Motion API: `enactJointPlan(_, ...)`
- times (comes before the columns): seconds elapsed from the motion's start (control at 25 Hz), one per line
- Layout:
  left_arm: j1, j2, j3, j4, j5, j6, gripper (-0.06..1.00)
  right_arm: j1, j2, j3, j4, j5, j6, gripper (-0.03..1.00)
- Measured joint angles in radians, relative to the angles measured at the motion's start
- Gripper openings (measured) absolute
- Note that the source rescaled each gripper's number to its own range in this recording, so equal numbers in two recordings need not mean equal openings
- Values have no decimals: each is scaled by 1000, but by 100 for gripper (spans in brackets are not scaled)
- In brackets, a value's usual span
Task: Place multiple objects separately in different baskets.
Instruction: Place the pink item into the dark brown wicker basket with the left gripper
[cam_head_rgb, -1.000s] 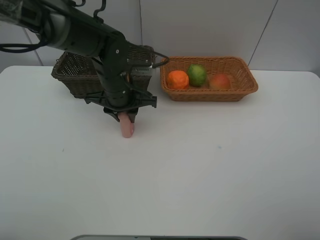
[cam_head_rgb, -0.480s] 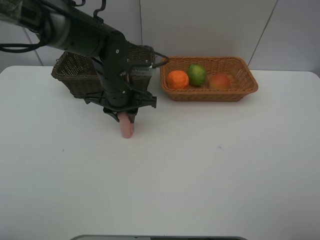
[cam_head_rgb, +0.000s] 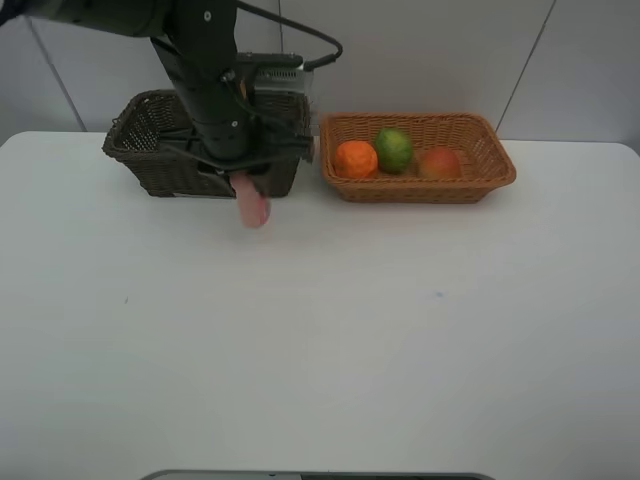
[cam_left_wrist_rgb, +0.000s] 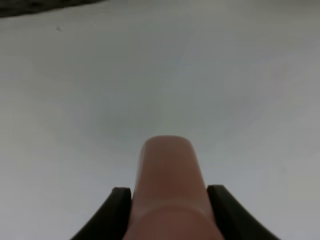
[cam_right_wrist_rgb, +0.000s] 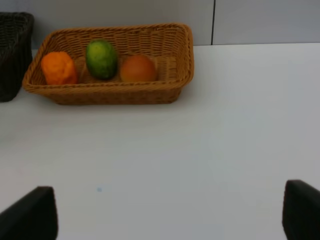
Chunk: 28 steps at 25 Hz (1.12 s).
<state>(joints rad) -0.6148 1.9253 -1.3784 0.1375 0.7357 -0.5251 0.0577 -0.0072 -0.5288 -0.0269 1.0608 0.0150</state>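
Note:
My left gripper should stand the pink bottle in the dark brown basket's end (cam_head_rgb: 170, 147) farthest from the orange-tan basket.
My left gripper (cam_head_rgb: 250, 190) is shut on the pink bottle (cam_head_rgb: 253, 208), which hangs above the table just in front of the dark brown basket (cam_head_rgb: 135, 150). The left wrist view shows the bottle (cam_left_wrist_rgb: 169, 185) between two dark fingers (cam_left_wrist_rgb: 116, 210). The orange-tan basket (cam_head_rgb: 490, 180) holds the tangerine (cam_head_rgb: 355, 159), the lime (cam_head_rgb: 394, 149) and the peach-like fruit (cam_head_rgb: 438, 162); they also show in the right wrist view: tangerine (cam_right_wrist_rgb: 58, 68), lime (cam_right_wrist_rgb: 101, 59), peach (cam_right_wrist_rgb: 138, 68). My right gripper (cam_right_wrist_rgb: 170, 215) is open over bare table. The cup and pump bottle are hidden.
The white table (cam_head_rgb: 400, 330) runs wide in front of both baskets. A grey wall stands behind them. The dark basket's corner (cam_right_wrist_rgb: 12, 55) shows at the edge of the right wrist view.
My left gripper has lifted the pink bottle off the table and carried it up and back toward the dark brown basket. The right side has not changed.

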Motion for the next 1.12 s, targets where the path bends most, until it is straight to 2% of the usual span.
enactJointPlan(0.2, 53, -71, -3, 97, -2, 14, 39, 0, 0, 0, 0, 0, 0, 100)
enactJointPlan(0.44, 121, -101, -3, 169, -28, 14, 39, 0, 0, 0, 0, 0, 0, 100)
enactJointPlan(0.84, 237, -112, -3, 204, -184, 14, 39, 0, 0, 0, 0, 0, 0, 100)
enactJointPlan(1.12, 323, -109, -3, 246, -224, 14, 39, 0, 0, 0, 0, 0, 0, 100)
